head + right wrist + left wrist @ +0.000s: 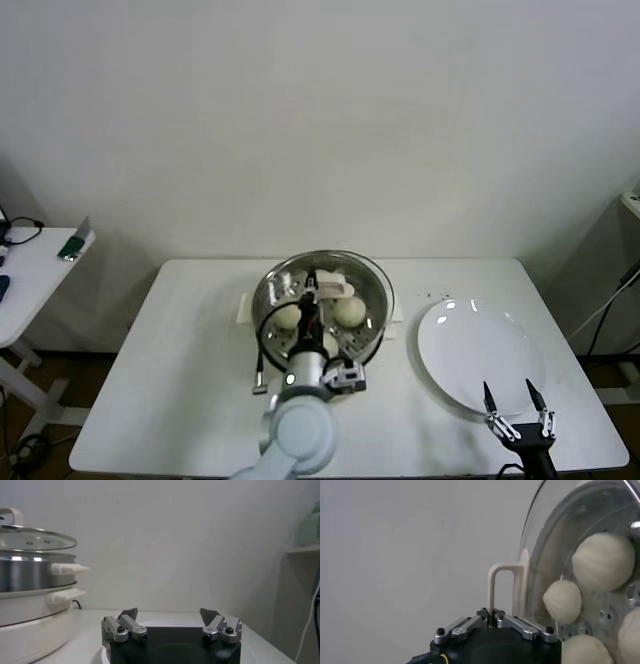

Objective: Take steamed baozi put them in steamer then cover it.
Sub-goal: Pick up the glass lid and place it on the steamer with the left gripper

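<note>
My left gripper has the glass cover. It will let go of the cover flat on the steel steamer's rim, over the steamed baozi (320, 309).
The steel steamer (266, 322) stands at the table's middle on its white pot base (30, 625). Several cream-white steamed baozi (288, 317) lie inside it, and the left wrist view shows them through the glass (603, 561). The clear glass cover (362, 276) is held over the steamer (27, 572), not yet set (35, 537) squarely on the rim. My left gripper (491, 614) is shut on the cover's cream handle (501, 580), above the steamer (311, 291). My right gripper (515, 396) stands open with nothing between its fingers, over the near edge of the white plate (470, 345).
A white side table (30, 275) with small objects stands at the far left. A cable (262, 350) runs from the pot base. The steamer's white side handles (67, 569) stick out toward the plate. A shelf (302, 547) is at the far right.
</note>
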Controlling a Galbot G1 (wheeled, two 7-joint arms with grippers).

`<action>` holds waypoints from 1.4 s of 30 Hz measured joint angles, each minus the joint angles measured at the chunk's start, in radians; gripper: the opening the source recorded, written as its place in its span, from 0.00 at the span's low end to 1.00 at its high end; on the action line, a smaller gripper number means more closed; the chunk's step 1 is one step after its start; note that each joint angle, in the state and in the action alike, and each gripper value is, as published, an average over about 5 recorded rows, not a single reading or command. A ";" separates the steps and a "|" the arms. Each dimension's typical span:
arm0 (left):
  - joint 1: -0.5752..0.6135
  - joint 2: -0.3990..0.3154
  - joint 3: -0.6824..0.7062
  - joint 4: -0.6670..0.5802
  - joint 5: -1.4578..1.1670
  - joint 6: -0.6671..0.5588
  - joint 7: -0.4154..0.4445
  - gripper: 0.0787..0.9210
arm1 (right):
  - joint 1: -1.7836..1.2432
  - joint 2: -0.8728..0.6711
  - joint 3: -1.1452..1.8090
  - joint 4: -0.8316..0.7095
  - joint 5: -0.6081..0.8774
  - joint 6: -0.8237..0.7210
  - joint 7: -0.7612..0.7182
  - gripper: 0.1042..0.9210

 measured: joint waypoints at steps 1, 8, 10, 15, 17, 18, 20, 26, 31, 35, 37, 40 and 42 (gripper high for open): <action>0.000 -0.002 0.000 0.004 0.005 0.000 0.000 0.08 | 0.000 0.001 0.000 0.000 0.000 0.000 0.000 0.88; -0.001 -0.010 -0.006 0.028 0.029 0.000 0.000 0.08 | 0.001 0.007 0.000 0.004 -0.001 0.001 0.000 0.88; -0.001 -0.014 -0.009 0.035 0.035 0.000 0.000 0.08 | 0.001 0.008 0.001 0.005 -0.001 0.002 0.000 0.88; 0.001 -0.024 -0.011 0.051 0.048 0.000 -0.002 0.08 | 0.002 0.009 0.004 0.007 0.000 0.003 0.000 0.88; 0.002 -0.029 -0.012 0.057 0.052 0.000 -0.004 0.08 | 0.002 0.009 0.004 0.007 0.000 0.004 0.000 0.88; 0.002 -0.031 -0.012 0.059 0.053 0.000 -0.005 0.08 | 0.002 0.009 0.004 0.007 0.000 0.004 0.000 0.88; 0.000 -0.035 -0.014 0.065 0.054 -0.001 -0.009 0.08 | 0.002 0.010 0.005 0.007 0.000 0.005 0.001 0.88; -0.005 -0.033 -0.024 0.081 0.058 -0.002 -0.017 0.08 | 0.003 0.013 0.005 0.006 0.000 0.006 0.001 0.88; 0.000 -0.028 -0.028 0.083 0.060 -0.002 -0.020 0.08 | 0.004 0.013 0.005 0.006 -0.001 0.006 0.000 0.88; 0.003 -0.027 -0.029 0.085 0.059 -0.003 -0.022 0.08 | 0.005 0.015 0.005 0.008 -0.003 0.005 -0.001 0.88; 0.004 -0.027 -0.028 0.085 0.058 -0.005 -0.023 0.08 | 0.005 0.016 0.005 0.010 -0.003 0.005 -0.002 0.88; 0.006 -0.026 -0.027 0.084 0.056 -0.010 -0.024 0.09 | 0.004 0.017 0.005 0.013 -0.003 0.003 -0.002 0.88; 0.007 -0.025 -0.025 0.080 0.054 -0.013 -0.022 0.11 | 0.003 0.017 0.006 0.016 -0.001 0.000 -0.001 0.88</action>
